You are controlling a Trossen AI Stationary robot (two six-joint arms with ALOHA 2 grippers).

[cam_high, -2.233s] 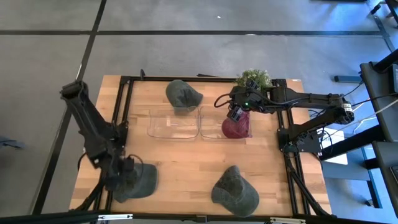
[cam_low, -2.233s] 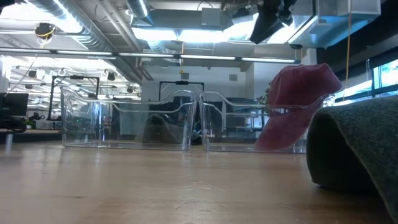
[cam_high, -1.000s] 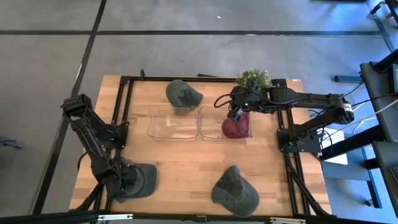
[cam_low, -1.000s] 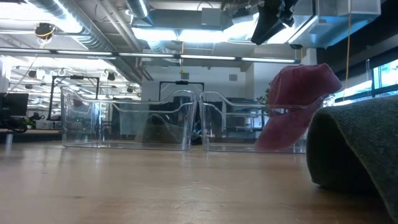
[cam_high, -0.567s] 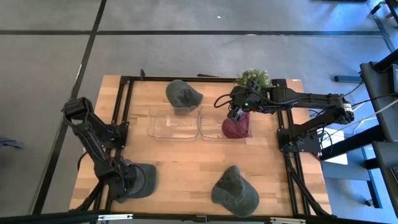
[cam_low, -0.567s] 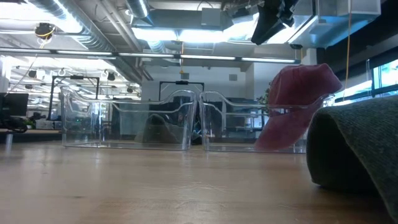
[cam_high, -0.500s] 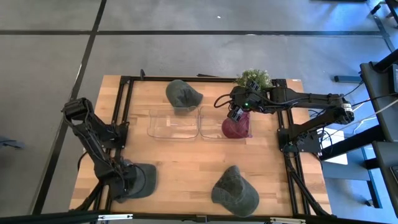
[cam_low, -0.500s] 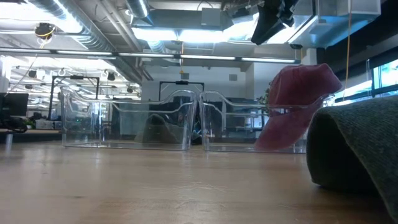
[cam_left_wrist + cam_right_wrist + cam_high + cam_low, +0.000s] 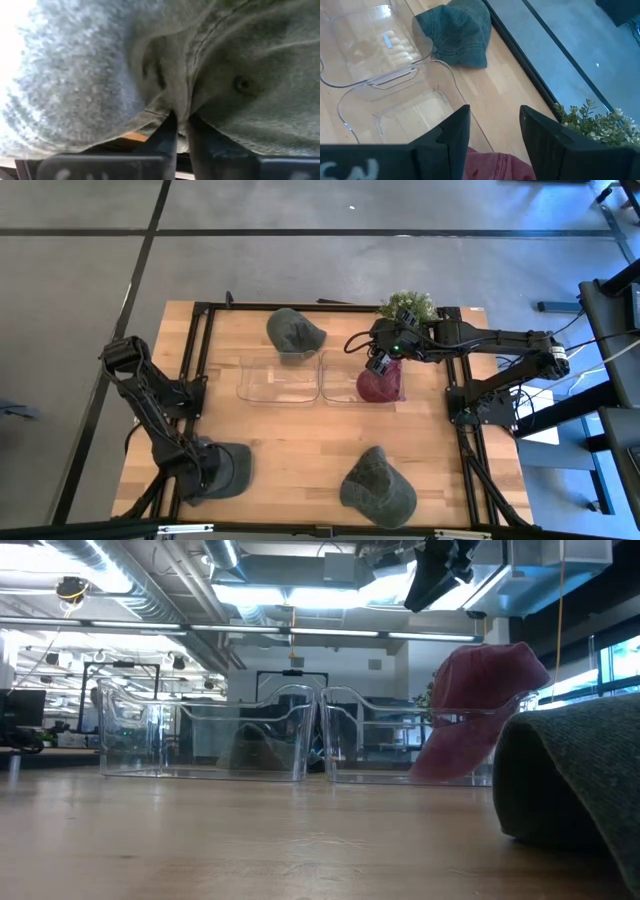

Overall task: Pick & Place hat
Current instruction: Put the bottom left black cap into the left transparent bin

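My left gripper releases the grey-green hat next inside the empty clear bin point(image 9: 262, 380), toward the end farthest from the dark red hat.
A grey-green hat point(image 9: 228, 468) lies on the table's near left corner, and my left gripper point(image 9: 203, 472) is down on it, shut on its cloth. The left wrist view is filled by this hat point(image 9: 240, 60). A dark red hat point(image 9: 378, 386) sits in the right clear bin point(image 9: 342, 392) and leans against its right wall point(image 9: 470, 720). My right gripper point(image 9: 378, 364) hovers just above the red hat, open and touching nothing. In the right wrist view the red hat point(image 9: 492, 167) shows below the spread fingers. The left clear bin point(image 9: 277, 380) holds nothing. My left gripper pinches a raised fold of the grey-green hat's cloth point(image 9: 181, 116) between its two fingers point(image 9: 166, 136), near an eyelet point(image 9: 243, 84) of the crown. The fingers come from above, pointing down. The hat rests flat on the table.
Another green hat point(image 9: 294, 330) lies beyond the bins by the far edge, and a third point(image 9: 377, 487) lies near the near edge, looming large in the low view point(image 9: 575, 780). A small plant point(image 9: 408, 305) stands at the far right. A black frame point(image 9: 200, 350) borders the tabletop.
My left arm has leaned lower and toward the near edge over the grey-green hat, its gripper staying on the hat. The hat stays on the table. The right arm and the red hat have kept still.
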